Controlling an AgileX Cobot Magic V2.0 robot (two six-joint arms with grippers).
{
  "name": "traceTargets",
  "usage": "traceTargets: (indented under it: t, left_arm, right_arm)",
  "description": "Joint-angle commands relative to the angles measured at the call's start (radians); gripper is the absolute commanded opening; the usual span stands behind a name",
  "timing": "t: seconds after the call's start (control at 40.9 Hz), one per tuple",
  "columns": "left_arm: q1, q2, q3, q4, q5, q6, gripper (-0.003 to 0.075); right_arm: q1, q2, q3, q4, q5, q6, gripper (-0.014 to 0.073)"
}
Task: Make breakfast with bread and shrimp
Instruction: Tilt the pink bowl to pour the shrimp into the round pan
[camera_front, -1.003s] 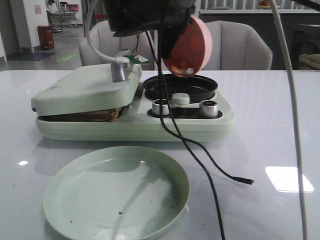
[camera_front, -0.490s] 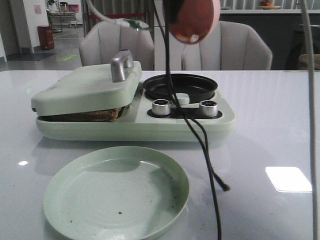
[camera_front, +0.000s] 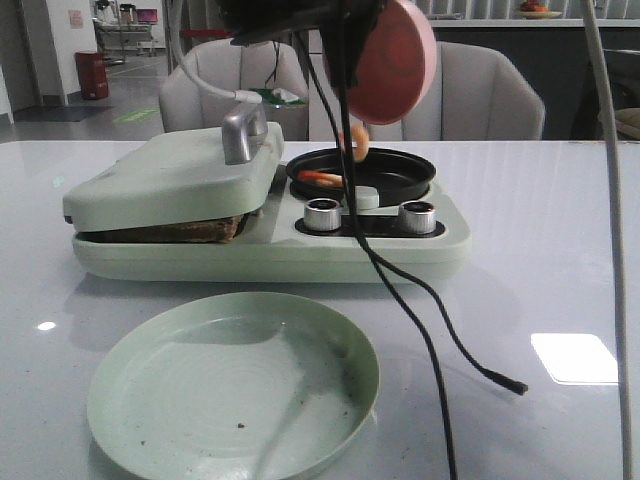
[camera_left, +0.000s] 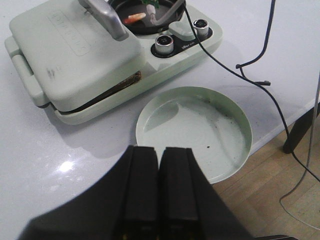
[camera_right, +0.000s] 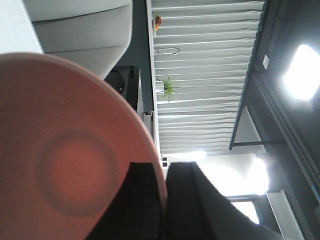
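Note:
My right gripper is going to put the pink bowl down on the open table (camera_front: 612, 312) by the bright light patch, past the maker's pan end.
My right gripper (camera_right: 162, 167) is shut on the rim of a pink bowl (camera_front: 392, 58), held tipped on edge high above the black round pan (camera_front: 400, 172). A small curled orange-pink shrimp (camera_front: 357, 140) is just above the pan, below the pink bowl. An orange-red piece (camera_front: 320, 178) lies in the pan and also shows in the left wrist view (camera_left: 135, 19). The bread shows only as a dark brown crust (camera_front: 185, 231) under the shut press lid (camera_front: 170, 180). My left gripper (camera_left: 160, 150) is shut and empty, above the table by the green plate (camera_left: 235, 117).
The pale green breakfast maker (camera_front: 400, 250) has two metal knobs (camera_front: 322, 214) and a metal lid handle (camera_front: 243, 131). An empty green plate (camera_front: 150, 420) lies in front of it. Black cables (camera_front: 420, 330) hang across the maker. The table's edge (camera_left: 280, 130) is near the plate.
The pink bowl swung up and then tipped over the pan. The shrimp that lay in the pink bowl has left it and is now at the pan. The hanging cables shifted.

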Motion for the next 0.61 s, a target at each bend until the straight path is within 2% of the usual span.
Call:
traceTargets:
  t: [0.0, 0.122, 0.171, 0.416, 0.587]
  left_arm:
    - [-0.009, 0.001, -0.027, -0.016, -0.068, -0.008, 0.0101]
    - [-0.009, 0.001, -0.027, -0.016, -0.068, -0.008, 0.0101]
    - [-0.009, 0.001, -0.027, -0.016, -0.068, -0.008, 0.0101]
    - [-0.009, 0.001, -0.027, -0.016, -0.068, -0.008, 0.0101]
    - [-0.009, 0.001, -0.027, -0.016, -0.068, -0.008, 0.0101]
  right_arm:
    - [-0.001, -0.088, -0.032, -0.106, 0.107, 0.001, 0.0045]
    - [-0.001, -0.101, -0.032, -0.088, 0.152, 0.02, 0.0045]
    - [-0.001, -0.119, -0.032, -0.036, 0.156, 0.032, 0.0045]
    - [-0.036, -0.341, 0.024, 0.518, 0.101, 0.038, 0.0045]
    - [-0.122, -0.528, 0.219, 0.693, 0.082, 0.038, 0.0045]
